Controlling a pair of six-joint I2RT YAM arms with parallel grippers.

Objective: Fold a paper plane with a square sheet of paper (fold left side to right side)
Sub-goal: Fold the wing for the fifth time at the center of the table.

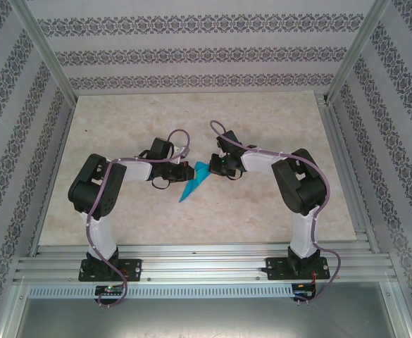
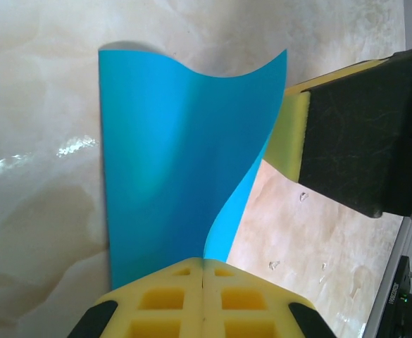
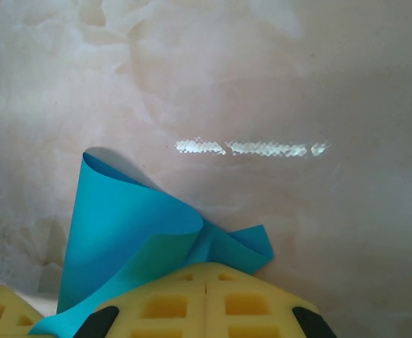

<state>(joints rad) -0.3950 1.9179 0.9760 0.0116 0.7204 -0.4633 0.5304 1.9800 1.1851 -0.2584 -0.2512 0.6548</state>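
Note:
The sheet bows loosely while both grippers pinch close together. So my left gripper needs to open and pinch the fold by the sheet's near point (image 1: 182, 198) while my right gripper holds.
The square sheet of paper (image 1: 194, 182) is bright cyan-blue and hangs between both grippers at the table's middle. From above it looks narrow, with a point toward the near side. My left gripper (image 1: 189, 171) is shut on its edge. In the left wrist view the yellow fingertips (image 2: 203, 262) pinch the sheet (image 2: 170, 155), which bows upward in a wave. My right gripper (image 1: 214, 167) is shut on the opposite part. In the right wrist view its fingers (image 3: 206, 266) clamp the curled paper (image 3: 121, 225). The two grippers stand almost tip to tip.
The marble-patterned table (image 1: 262, 120) has free room on all sides of the grippers. Patterned walls and aluminium posts enclose it, and a metal rail (image 1: 206, 264) runs along the near edge. The right gripper's black and yellow finger (image 2: 353, 134) stands close beside the sheet.

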